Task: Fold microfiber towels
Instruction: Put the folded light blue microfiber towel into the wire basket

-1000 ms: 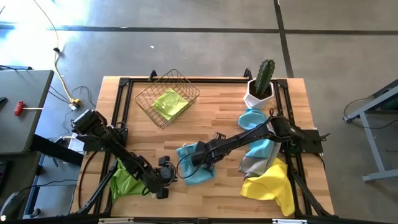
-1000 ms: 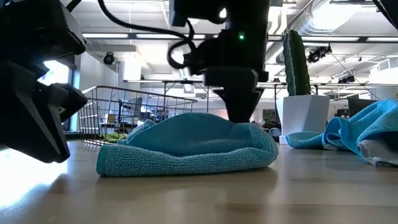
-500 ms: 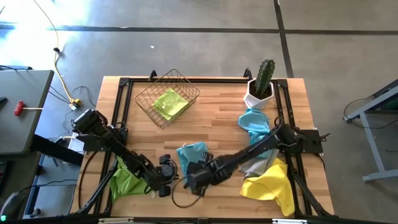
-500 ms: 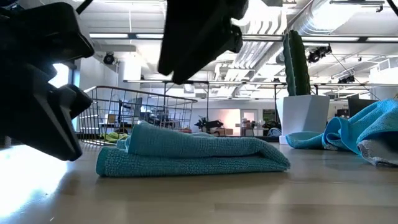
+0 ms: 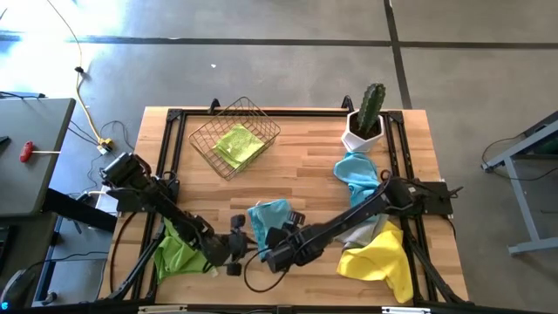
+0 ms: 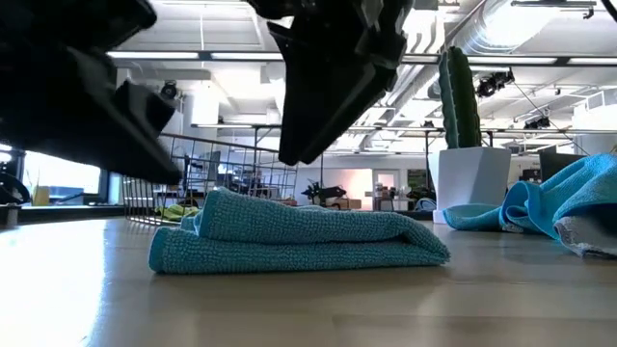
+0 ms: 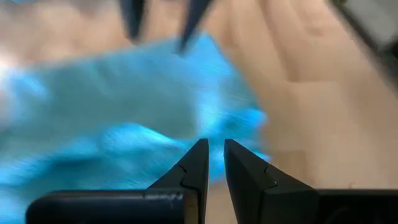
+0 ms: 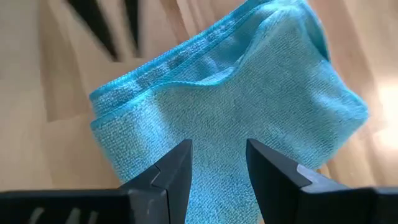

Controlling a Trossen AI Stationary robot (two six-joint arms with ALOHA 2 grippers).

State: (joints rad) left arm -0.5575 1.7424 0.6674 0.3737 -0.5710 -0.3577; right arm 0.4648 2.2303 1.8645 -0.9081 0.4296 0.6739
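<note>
Next, my left gripper releases the folded light blue towel between the front lime green towel and the yellow towel (image 5: pixel 263 245). The light blue towel now lies flat near the front middle.
A folded light blue towel (image 5: pixel 269 218) lies flat on the table near the front middle; it also shows in the low view (image 6: pixel 299 241) and the right wrist view (image 8: pixel 249 99). My right gripper (image 8: pixel 217 155) hovers open just above its near edge (image 5: pixel 275 248). My left gripper (image 7: pixel 213 149) is level with the towel's near left corner, its fingers a narrow gap apart (image 5: pixel 246 248). Neither touches the towel. A lime green towel (image 5: pixel 237 144) lies in the wire basket (image 5: pixel 202 139). Another lime green towel (image 5: pixel 174 253) lies at the front left.
A second light blue towel (image 5: pixel 357 173), a grey towel (image 5: pixel 356 230) and a yellow towel (image 5: pixel 381 260) lie in a heap at the right. A potted cactus (image 5: pixel 366 118) stands at the far right. Bare wood shows between basket and folded towel.
My right gripper, which was pressing down on the light blue towel, has lifted off it and drawn back toward the table's near edge. The towel has settled into a flat folded stack. My left gripper has moved a little toward the towel.
</note>
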